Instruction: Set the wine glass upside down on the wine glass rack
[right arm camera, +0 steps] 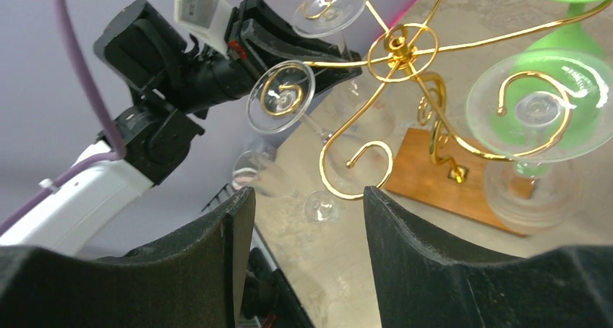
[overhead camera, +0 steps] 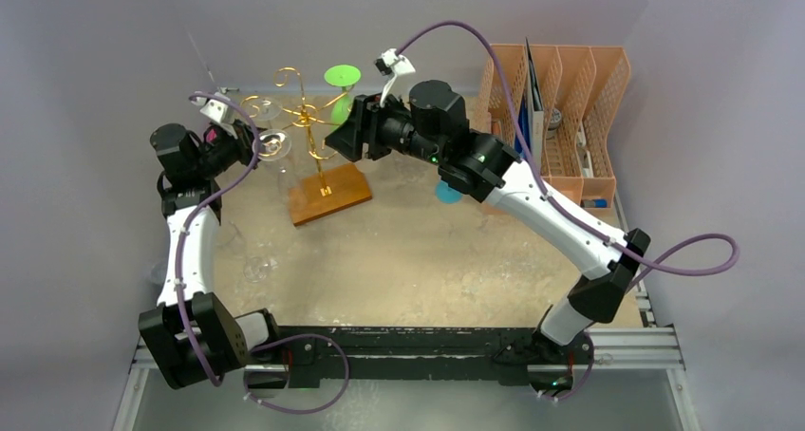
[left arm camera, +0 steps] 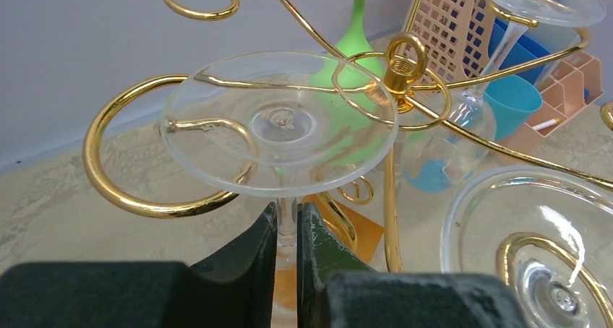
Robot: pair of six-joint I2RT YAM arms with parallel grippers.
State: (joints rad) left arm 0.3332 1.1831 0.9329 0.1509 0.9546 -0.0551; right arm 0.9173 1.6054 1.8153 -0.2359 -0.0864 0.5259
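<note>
I will use my left gripper to let go of the wine glass in the gold curl point(overhead camera: 251, 107) point(left arm camera: 207, 153) between the bare curl and the hanging clear glass.
My left gripper point(left arm camera: 288, 216) is shut on the stem of a clear wine glass point(left arm camera: 280, 122), which is held foot up. Its round foot sits just above a curled arm point(left arm camera: 119, 191) of the gold wine glass rack point(overhead camera: 304, 118), with the stem still outside the curl. I cannot tell whether the foot rests on the wire. In the top view this glass point(overhead camera: 261, 108) is at the rack's left side. My right gripper point(right arm camera: 309, 198) is open and holds nothing. It hovers at the rack's right side, above the table.
Another clear glass point(left arm camera: 535, 248) hangs upside down close to my left gripper's right. Further clear point(right arm camera: 538, 108) and green point(overhead camera: 342, 75) glasses hang across the rack. A clear glass point(right arm camera: 319, 206) lies on the table. The wooden base point(overhead camera: 329, 192), blue cup point(left arm camera: 509, 100) and orange organiser point(overhead camera: 560, 108) stand nearby.
</note>
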